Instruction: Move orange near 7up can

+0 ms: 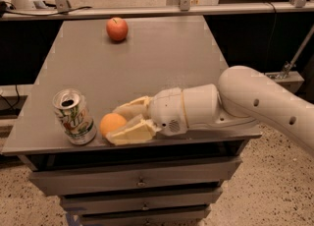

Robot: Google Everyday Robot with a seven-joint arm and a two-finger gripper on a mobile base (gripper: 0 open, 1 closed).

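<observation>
The gripper will let go of the orange snug [95,121] against the side of the 7up can, near the front edge of the grey table.
The orange [111,122] is low at the table's front edge, just right of the 7up can [74,117], with a narrow gap between them. The can stands upright at the front left corner, with its silver top open. My gripper [114,125] reaches in from the right and is shut on the orange, one cream finger [131,107] behind it and the other [131,133] in front of it. I cannot tell whether the orange touches the table.
A red apple [117,28] sits at the far side of the grey table [157,63]. My white arm [255,102] crosses the table's front right corner. Drawers are below the tabletop, and a metal rail runs behind the table.
</observation>
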